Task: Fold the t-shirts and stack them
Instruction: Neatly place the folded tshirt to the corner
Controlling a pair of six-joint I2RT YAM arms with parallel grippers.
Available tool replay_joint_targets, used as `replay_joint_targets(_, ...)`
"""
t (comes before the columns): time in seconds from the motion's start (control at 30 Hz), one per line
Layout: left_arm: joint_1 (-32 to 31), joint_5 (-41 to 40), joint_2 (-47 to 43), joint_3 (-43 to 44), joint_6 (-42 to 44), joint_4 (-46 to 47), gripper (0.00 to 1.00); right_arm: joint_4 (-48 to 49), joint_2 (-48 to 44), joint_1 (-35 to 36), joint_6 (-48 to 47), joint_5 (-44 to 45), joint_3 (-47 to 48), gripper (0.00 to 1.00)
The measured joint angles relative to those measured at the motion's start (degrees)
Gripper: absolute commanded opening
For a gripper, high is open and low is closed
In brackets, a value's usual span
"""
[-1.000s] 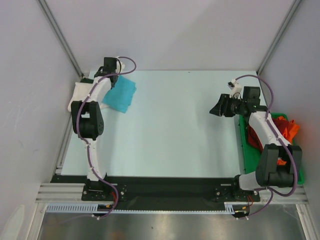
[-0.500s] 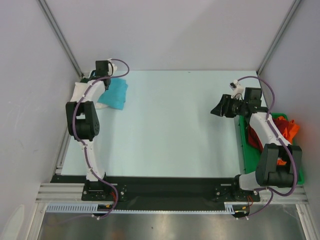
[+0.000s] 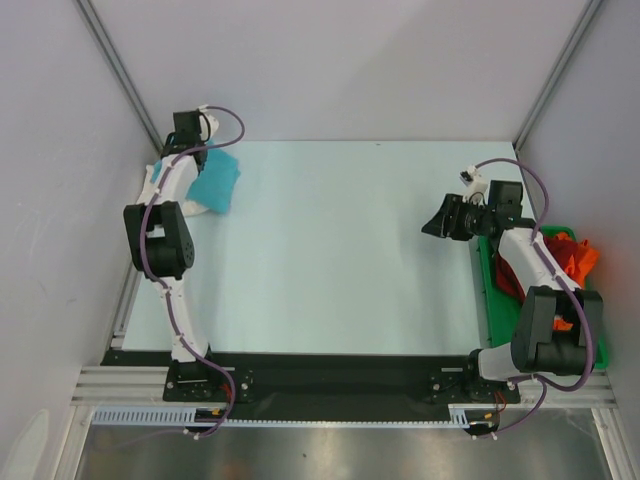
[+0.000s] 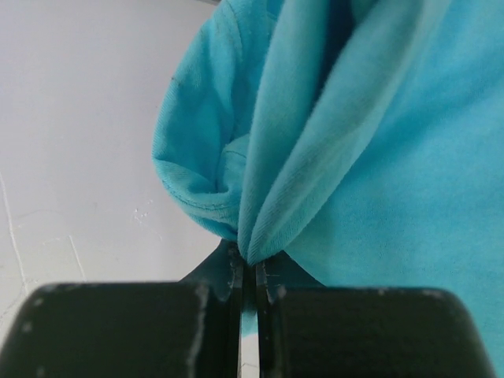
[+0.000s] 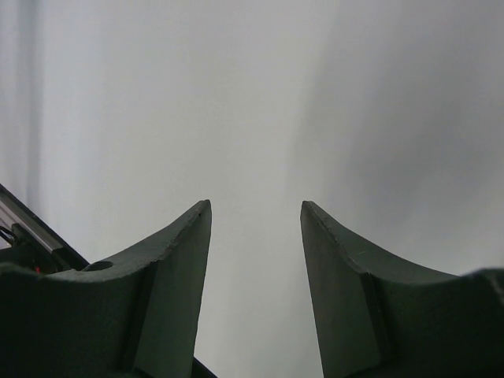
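My left gripper is holding the turquoise t-shirt. It will let go of it on top of the white t-shirt (image 3: 183, 177) at the far corner of the table.
My left gripper (image 3: 196, 157) is at the far left corner of the table, shut on a fold of the turquoise t-shirt (image 3: 215, 183), which hangs folded from it. In the left wrist view the turquoise cloth (image 4: 370, 142) is pinched between the closed gripper (image 4: 253, 266). A white t-shirt (image 3: 158, 185) lies under the left arm at the table's left edge. My right gripper (image 3: 437, 219) is open and empty above the right side of the table; the right wrist view shows its gripper (image 5: 256, 209) apart with only bare table top between. Red (image 3: 510, 275) and orange (image 3: 580, 258) t-shirts lie in the green tray (image 3: 488, 290).
The green tray sits along the right table edge beside the right arm. Grey enclosure walls stand close on the left, right and back. The pale table top (image 3: 330, 250) stretches between the arms.
My left gripper has carried the turquoise t-shirt to the left and farther back, toward the white t-shirt. The right gripper has barely moved.
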Motion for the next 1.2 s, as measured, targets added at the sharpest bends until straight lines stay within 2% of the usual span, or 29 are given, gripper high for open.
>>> replay_joint_targets(0.2, 0.1, 1.4, 0.7, 0.4, -0.1, -2.3, 0.01, 0.6, 0.0, -0.5, 0.2, 0.1, 0.0, 0.55)
replay_joint_targets(0.4, -1.8, 1.9, 0.6, -1.3, -0.4, -0.4, 0.00, 0.9, 0.9, -0.5, 0.2, 0.2, 0.0, 0.55)
replay_joint_targets(0.87, -3.3, 3.1, -4.1, -9.1, 0.2, 10.9, 0.00, 0.9, 2.8, -0.5, -0.2, 0.4, 0.1, 0.55)
replay_joint_targets(1.2, -3.5, 1.9, -4.6, -9.2, 2.3, 20.2, 0.01, 0.9, 4.1, -0.5, -0.3, 0.6, 1.0, 0.56)
